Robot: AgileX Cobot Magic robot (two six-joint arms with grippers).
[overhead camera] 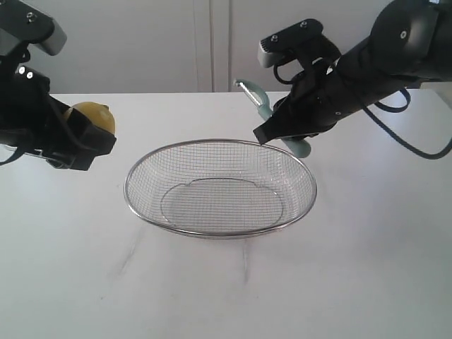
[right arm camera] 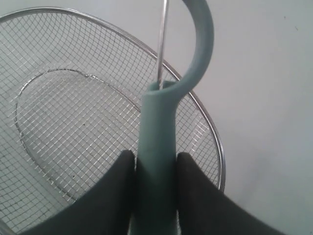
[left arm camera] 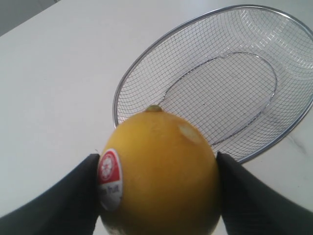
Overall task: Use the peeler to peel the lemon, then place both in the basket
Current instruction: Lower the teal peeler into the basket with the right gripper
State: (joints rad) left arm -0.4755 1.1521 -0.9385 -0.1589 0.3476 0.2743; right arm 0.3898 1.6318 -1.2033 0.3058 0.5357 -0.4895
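The robot's right gripper should release the peeler on the basket's mesh bottom (overhead camera: 247, 195) (right arm camera: 129, 142), toward the side of the basket farther from the lemon.
My left gripper (overhead camera: 88, 134) is shut on the yellow lemon (overhead camera: 93, 116), held in the air left of the basket (overhead camera: 134, 176). Up close, the lemon (left arm camera: 161, 171) shows its red-and-white sticker and a small pale nick, with a black finger (left arm camera: 58, 205) pressed on each side. My right gripper (overhead camera: 279, 127) is shut on the teal-green peeler (overhead camera: 263, 106), raised over the basket's far right rim with its blade end pointing up and left. In the right wrist view the peeler (right arm camera: 159, 147) stands between the fingers (right arm camera: 105, 196) above the wire mesh basket (right arm camera: 217, 147).
The white table (overhead camera: 367, 268) carries only the basket (left arm camera: 122, 93), which has nothing inside. A pale wall runs behind the table's far edge. Faint dark smudges mark the tabletop in front of the basket.
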